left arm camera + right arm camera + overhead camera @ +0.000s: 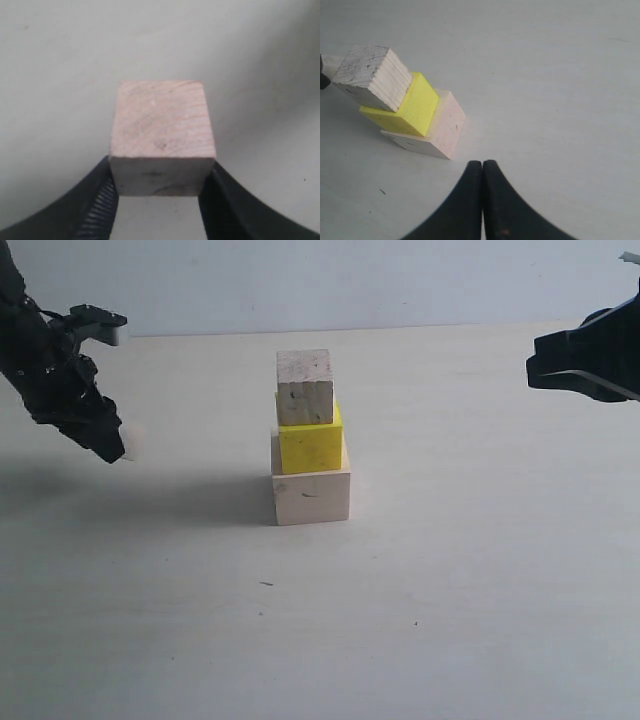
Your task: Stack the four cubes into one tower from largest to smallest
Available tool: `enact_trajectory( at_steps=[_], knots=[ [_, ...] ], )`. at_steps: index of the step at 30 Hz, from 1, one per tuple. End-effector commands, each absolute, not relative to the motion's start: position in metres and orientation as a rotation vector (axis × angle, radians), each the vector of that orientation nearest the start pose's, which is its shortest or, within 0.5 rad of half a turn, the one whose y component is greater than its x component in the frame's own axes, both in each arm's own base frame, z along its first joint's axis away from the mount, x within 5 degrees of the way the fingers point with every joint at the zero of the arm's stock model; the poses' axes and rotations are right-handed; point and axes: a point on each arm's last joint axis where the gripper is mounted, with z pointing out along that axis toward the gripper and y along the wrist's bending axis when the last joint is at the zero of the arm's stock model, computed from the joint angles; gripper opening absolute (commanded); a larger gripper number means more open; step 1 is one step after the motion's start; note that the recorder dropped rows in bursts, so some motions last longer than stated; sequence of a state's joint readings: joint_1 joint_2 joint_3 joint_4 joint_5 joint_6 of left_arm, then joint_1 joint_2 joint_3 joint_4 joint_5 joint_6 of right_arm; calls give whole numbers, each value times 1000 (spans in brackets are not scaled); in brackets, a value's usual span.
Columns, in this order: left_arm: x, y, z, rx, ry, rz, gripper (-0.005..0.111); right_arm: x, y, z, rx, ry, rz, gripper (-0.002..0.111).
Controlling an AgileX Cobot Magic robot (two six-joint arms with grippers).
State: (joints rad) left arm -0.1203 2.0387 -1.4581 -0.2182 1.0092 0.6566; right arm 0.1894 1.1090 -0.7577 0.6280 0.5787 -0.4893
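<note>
I should use my left gripper to set the small pale wooden cube down on the bare tabletop [86, 486] well beside the tower's base.
The tower stands mid-table: a large pale wooden cube [311, 496] as base, the yellow cube [311, 445] on it, and a small speckled wooden cube [304, 387] on top. The right wrist view shows the same three: base [442, 131], yellow [412, 107], top [370, 76]. My left gripper [118, 445] hangs above the table to the left of the tower, shut on another small pale wooden cube [162, 132], which its fingers [102, 200] clamp from both sides. The right gripper [482, 165] is shut and empty, raised at the right [533, 372].
The pale tabletop [450, 590] stretches bare around the tower, with a few dark specks [266, 584] in front. A light wall [350, 280] closes the back edge.
</note>
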Motion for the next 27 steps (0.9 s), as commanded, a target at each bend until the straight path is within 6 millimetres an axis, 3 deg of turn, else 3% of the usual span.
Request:
enact_trajectory(
  at_steps=[1, 12, 19, 27],
  knots=[
    [391, -60, 169, 629, 3020, -229, 0, 209, 69, 290, -323, 2300, 498, 0],
    [379, -54, 162, 54, 3275, -140, 0, 209, 69, 290, -323, 2300, 498, 0],
    [378, -52, 129, -22, 3395, -87, 0, 209, 70, 290, -320, 2302, 507, 0],
    [379, -52, 125, -60, 3405, -80, 0, 209, 70, 290, -322, 2305, 509, 0]
  ],
)
